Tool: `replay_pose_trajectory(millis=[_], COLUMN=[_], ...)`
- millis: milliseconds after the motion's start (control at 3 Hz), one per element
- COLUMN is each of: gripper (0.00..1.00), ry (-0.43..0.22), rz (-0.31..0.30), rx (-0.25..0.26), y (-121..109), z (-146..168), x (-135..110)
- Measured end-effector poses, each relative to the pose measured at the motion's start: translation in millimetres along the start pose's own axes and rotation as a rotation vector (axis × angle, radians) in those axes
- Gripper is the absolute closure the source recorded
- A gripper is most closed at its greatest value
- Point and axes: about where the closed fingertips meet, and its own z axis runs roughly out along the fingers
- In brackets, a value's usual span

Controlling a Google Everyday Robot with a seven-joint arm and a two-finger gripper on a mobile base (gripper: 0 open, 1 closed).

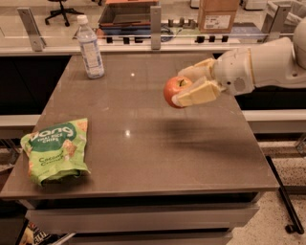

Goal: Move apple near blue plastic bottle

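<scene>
The apple, now in the air above the table, will be let go by my gripper on the brown table's far end [128, 70], level with the bottom of the plastic bottle.
My gripper [187, 86] reaches in from the right and is shut on the red-orange apple [172, 90]. It holds the apple in the air above the brown table [143, 143], right of centre. The plastic bottle [90, 48], clear with a white cap and a pale label, stands upright at the table's far left corner, well to the left of the apple.
A green snack bag [55, 150] lies flat at the table's front left. Behind the table runs a counter with metal posts [155, 21], a cardboard box [218, 14] and a dark tray [126, 16]. The table's right edge drops to the floor.
</scene>
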Motion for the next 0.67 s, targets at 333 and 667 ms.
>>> replay_pose_trajectory(millis=[333, 667], gripper=[1.0, 1.0], ry=[0.064, 0.11], rz=[0.018, 0.02], rx=[0.112, 0.178], y=[-49, -92], z=[8, 38], x=[-27, -42])
